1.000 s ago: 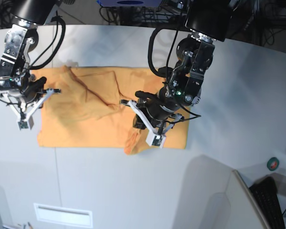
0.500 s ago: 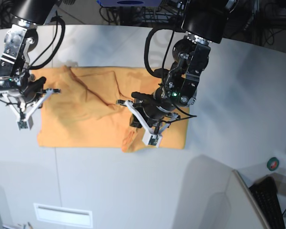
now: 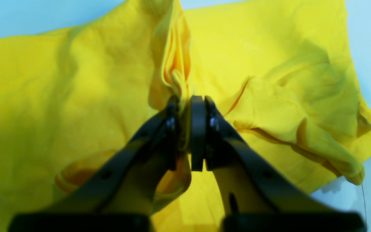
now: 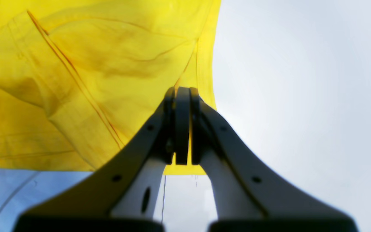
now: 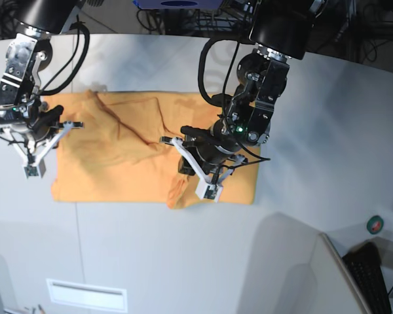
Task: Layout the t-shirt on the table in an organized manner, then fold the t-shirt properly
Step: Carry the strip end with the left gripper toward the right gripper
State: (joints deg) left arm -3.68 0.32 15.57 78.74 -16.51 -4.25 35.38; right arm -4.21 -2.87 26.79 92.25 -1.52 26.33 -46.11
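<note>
The t-shirt has a raised fold in its middle pinched in my left gripper, so next I lay the fold flat, open, and take the t-shirt by its outer edge (image 5: 257, 171).
The orange t-shirt (image 5: 118, 163) lies spread and wrinkled on the white table (image 5: 183, 261), with a diagonal crease across its middle. My left gripper (image 5: 195, 163) hangs over the shirt's right half. In the left wrist view the left gripper (image 3: 185, 103) is shut on a pinched-up fold of the t-shirt (image 3: 76, 96), with a bunched sleeve to the right. My right gripper (image 5: 38, 137) sits at the shirt's left edge. The right wrist view shows the right gripper (image 4: 182, 93) shut with nothing between its fingers, above a corner of the t-shirt (image 4: 92, 80) and bare table (image 4: 301, 96).
A green tape roll (image 5: 375, 224) and a black keyboard (image 5: 373, 278) lie at the lower right beside a grey panel edge (image 5: 334, 258). A white label strip (image 5: 86, 294) is near the front edge. Cables and equipment crowd the back edge.
The left arm has shifted a little to the left, dragging the pinched fold with it. The right arm has stayed put.
</note>
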